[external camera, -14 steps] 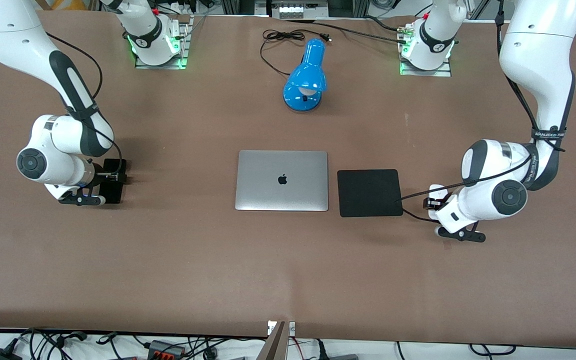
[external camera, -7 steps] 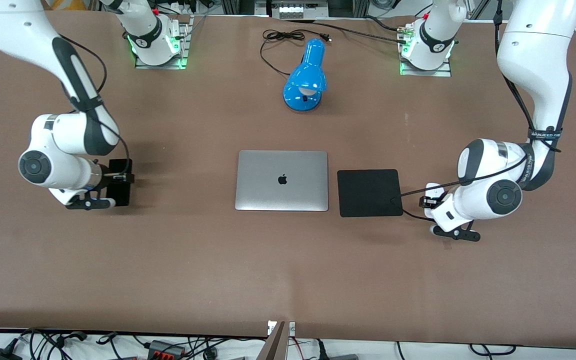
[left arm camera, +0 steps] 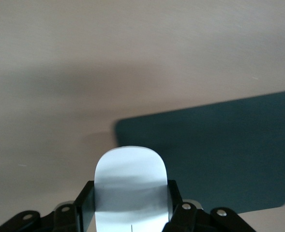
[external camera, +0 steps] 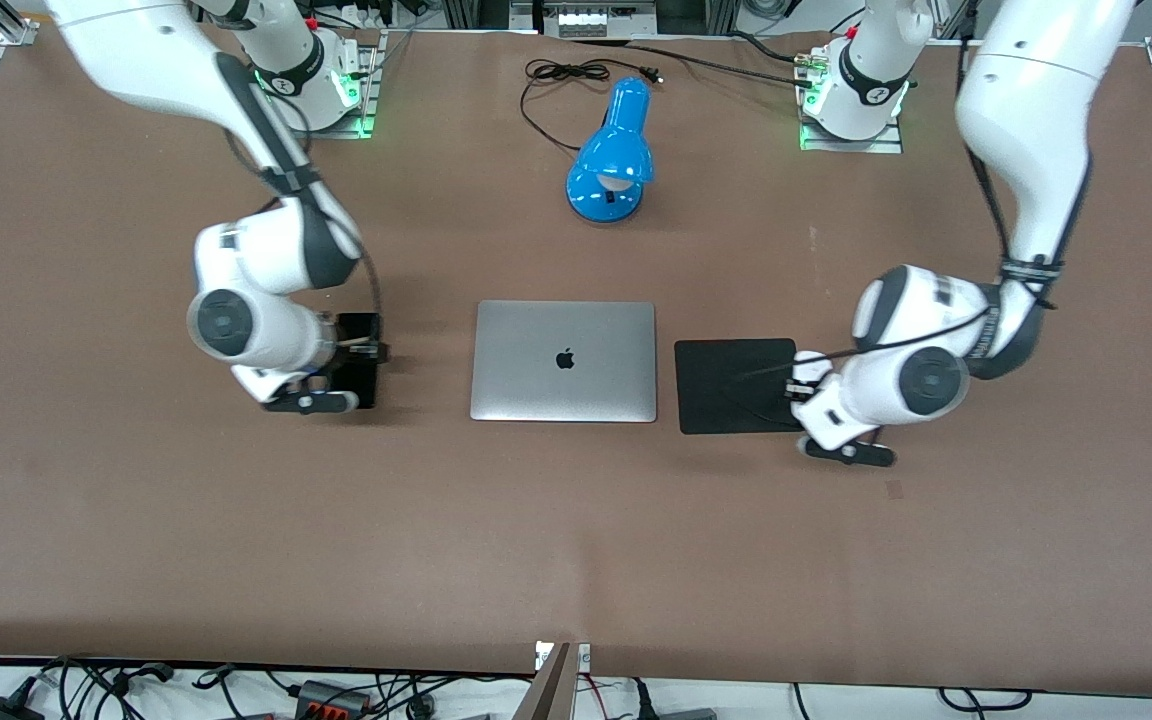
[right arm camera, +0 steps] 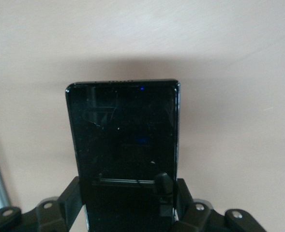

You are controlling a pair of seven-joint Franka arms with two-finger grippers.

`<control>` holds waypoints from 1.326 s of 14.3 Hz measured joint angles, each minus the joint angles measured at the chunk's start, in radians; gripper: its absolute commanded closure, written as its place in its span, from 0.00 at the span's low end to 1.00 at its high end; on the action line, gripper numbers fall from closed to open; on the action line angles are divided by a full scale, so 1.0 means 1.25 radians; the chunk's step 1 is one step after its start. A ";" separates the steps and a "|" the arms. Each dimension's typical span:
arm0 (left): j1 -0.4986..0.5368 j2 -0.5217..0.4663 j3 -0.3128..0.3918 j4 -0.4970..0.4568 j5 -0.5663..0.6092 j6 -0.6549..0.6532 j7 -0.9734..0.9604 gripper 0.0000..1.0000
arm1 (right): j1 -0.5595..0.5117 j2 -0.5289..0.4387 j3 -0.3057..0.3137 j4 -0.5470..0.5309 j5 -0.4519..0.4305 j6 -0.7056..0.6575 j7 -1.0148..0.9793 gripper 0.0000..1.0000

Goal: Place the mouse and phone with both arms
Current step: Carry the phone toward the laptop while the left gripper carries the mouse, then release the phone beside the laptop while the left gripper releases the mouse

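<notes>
My left gripper needs to release the white mouse on the black mat (external camera: 724, 373) (left arm camera: 224, 177), slightly toward the silver laptop.
My right gripper (external camera: 351, 362) is shut on the black phone (external camera: 360, 345) and holds it over the bare table beside the laptop, toward the right arm's end. In the right wrist view the phone (right arm camera: 125, 140) sticks out flat from between the fingers (right arm camera: 69, 193). My left gripper (external camera: 804, 388) is shut on the white mouse (external camera: 809, 362) over the edge of the black mat (external camera: 731, 385) that lies toward the left arm's end. In the left wrist view the mouse (left arm camera: 130, 179) sits between the fingers (left arm camera: 86, 200), with the mat (left arm camera: 219, 154) below it.
A closed silver laptop (external camera: 564, 360) lies mid-table, with the mat beside it. A blue desk lamp (external camera: 611, 160) with a black cord stands farther from the front camera, between the arm bases. Cables run along the table's front edge.
Both arms have swung inward toward the laptop. The right gripper carried the phone from the table's end to beside the laptop. The left gripper carried the mouse to the mat's edge.
</notes>
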 measured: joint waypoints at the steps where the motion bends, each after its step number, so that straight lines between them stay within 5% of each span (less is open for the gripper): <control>1: -0.027 0.007 -0.001 -0.001 0.000 0.010 -0.029 0.98 | 0.020 0.015 0.000 0.000 0.000 0.018 0.039 0.79; 5: -0.104 0.038 -0.002 -0.003 0.000 0.064 -0.115 0.98 | 0.073 0.062 0.000 0.000 0.001 0.070 0.114 0.79; 12: -0.116 0.052 -0.001 -0.004 0.000 0.084 -0.143 0.94 | 0.102 0.074 0.000 0.000 0.000 0.087 0.121 0.79; 14: -0.128 0.057 -0.002 -0.004 0.000 0.088 -0.154 0.72 | 0.104 0.074 -0.001 0.000 -0.001 0.090 0.097 0.78; 15: -0.131 0.060 -0.001 -0.004 0.000 0.089 -0.158 0.63 | 0.104 0.074 -0.002 0.000 -0.001 0.090 0.088 0.70; 16: -0.131 0.061 -0.001 -0.004 0.000 0.090 -0.160 0.59 | 0.104 0.074 -0.003 0.000 -0.001 0.090 0.084 0.21; 17: -0.131 0.061 -0.001 -0.004 0.000 0.090 -0.161 0.45 | 0.104 0.074 -0.005 0.000 0.000 0.090 0.084 0.00; 19: -0.129 0.061 0.001 -0.004 0.000 0.091 -0.162 0.01 | 0.103 0.074 -0.005 0.004 0.000 0.091 0.094 0.00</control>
